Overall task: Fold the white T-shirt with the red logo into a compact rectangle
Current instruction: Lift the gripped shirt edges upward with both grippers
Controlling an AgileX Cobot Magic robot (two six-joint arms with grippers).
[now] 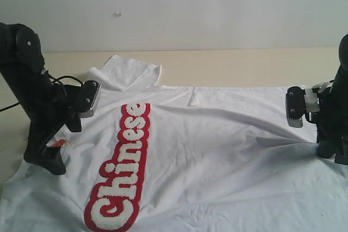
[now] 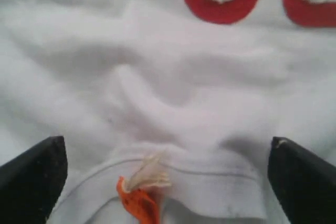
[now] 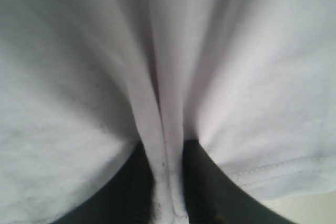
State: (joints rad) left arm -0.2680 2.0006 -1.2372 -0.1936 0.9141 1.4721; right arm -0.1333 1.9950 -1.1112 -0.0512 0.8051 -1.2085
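Note:
I should close my left gripper on the fabric [image 2: 170,171] by the neck tag before lifting with both, because only my right gripper pinches the hem and the collar lies loose.
The white T-shirt [image 1: 217,156] lies spread flat on the table, with the red logo [image 1: 122,169] reading "Chinese" running along its left part. My left gripper [image 1: 53,160] stands open over the collar [image 2: 210,179], a black finger [image 2: 34,174] on each side of the orange neck tag [image 2: 139,203]. The logo's edge [image 2: 226,3] shows beyond the collar. My right gripper [image 1: 327,148] is at the shirt's right edge. There the right gripper [image 3: 167,187] is shut on a pinched ridge of white fabric [image 3: 165,124], with a stitched hem [image 3: 283,169] beside it.
One sleeve [image 1: 128,71] lies folded over at the back left. Bare beige table [image 1: 244,66] runs behind the shirt up to a white wall [image 1: 190,4]. The shirt's front part reaches past the view's lower edge.

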